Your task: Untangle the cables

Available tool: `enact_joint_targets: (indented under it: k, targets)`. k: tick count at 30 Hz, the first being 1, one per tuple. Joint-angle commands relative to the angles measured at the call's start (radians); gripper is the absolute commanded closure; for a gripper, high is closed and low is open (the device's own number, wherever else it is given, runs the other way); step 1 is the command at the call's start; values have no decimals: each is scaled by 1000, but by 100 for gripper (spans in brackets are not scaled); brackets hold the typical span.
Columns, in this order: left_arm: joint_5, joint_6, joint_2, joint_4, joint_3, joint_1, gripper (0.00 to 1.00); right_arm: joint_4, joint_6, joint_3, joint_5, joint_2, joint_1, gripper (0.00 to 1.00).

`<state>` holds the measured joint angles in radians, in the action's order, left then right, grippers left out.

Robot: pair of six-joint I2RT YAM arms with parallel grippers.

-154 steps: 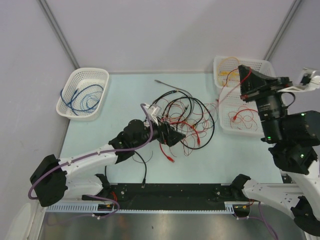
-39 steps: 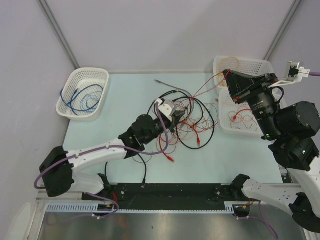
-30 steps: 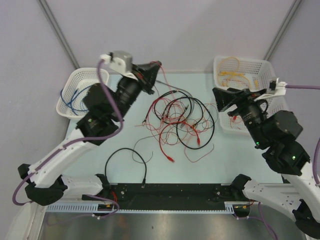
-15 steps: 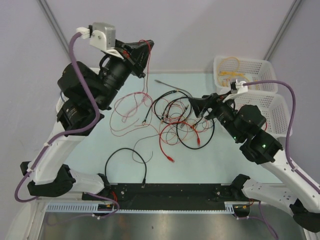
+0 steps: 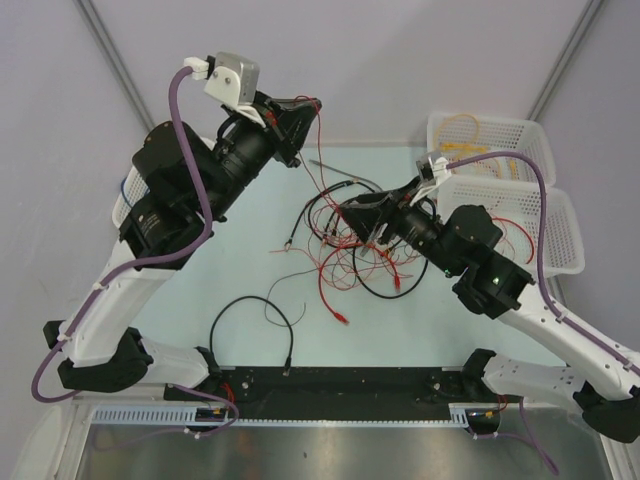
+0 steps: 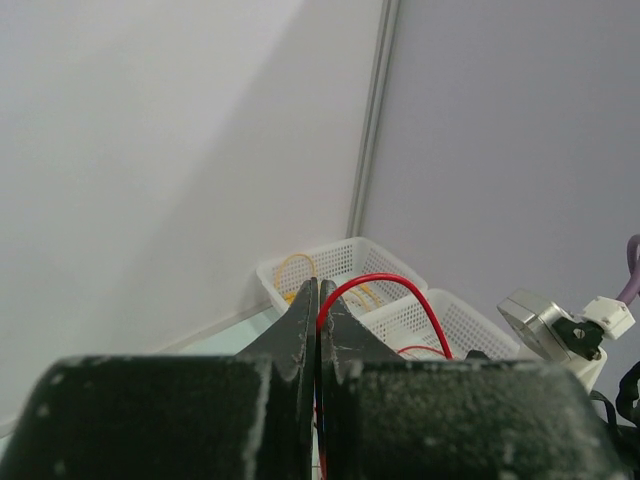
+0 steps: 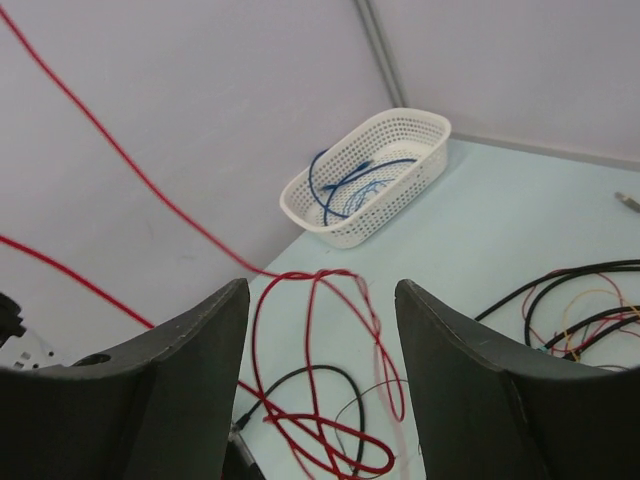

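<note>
Red loops hang caught on the red cable below the robot's left gripper, so its right gripper should open wider, pinch these hanging loops (image 7: 309,350) and pull them away.
The cables (image 5: 362,250) lie as a tangle of thin red and black wires at mid-table. My left gripper (image 5: 303,108) is raised high at the back left, shut on a red cable (image 5: 320,150) that hangs down into the tangle. In the left wrist view the fingers (image 6: 300,320) pinch that red cable (image 6: 392,284), which arcs off to the right. My right gripper (image 5: 353,214) hovers open at the tangle's right side. In the right wrist view red loops (image 7: 322,370) hang between its gripper (image 7: 320,288) fingers, untouched.
A separate black cable (image 5: 250,322) loops at the front left. A white basket (image 7: 368,176) of blue cables stands at the far left. Two white baskets stand at the right: one (image 5: 492,132) with yellow cables, one (image 5: 556,232) with red cables.
My right arm has swung left and down over the tangle, its jaws opening partway. The left gripper has risen high, and the red loops have drawn back toward the tangle.
</note>
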<state>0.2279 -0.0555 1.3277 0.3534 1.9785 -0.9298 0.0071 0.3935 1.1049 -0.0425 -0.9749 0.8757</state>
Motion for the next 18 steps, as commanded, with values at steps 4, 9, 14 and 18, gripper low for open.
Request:
enact_joint_targets:
  k: [4,9,14,18]
  targets:
    - [-36,-23,-30,-16,-15,2,100,56,-10,7,3,10,69,37]
    - [-42,-29,-38,-21,-29,2,100,63,-13,7,15,-8,92,41]
    - [-42,-29,-45,-19,-36,2,100,83,-4,7,32,-30,101,46]
    - [-42,-30,-48,-19,-46,2,100,103,10,7,70,-53,108,48]
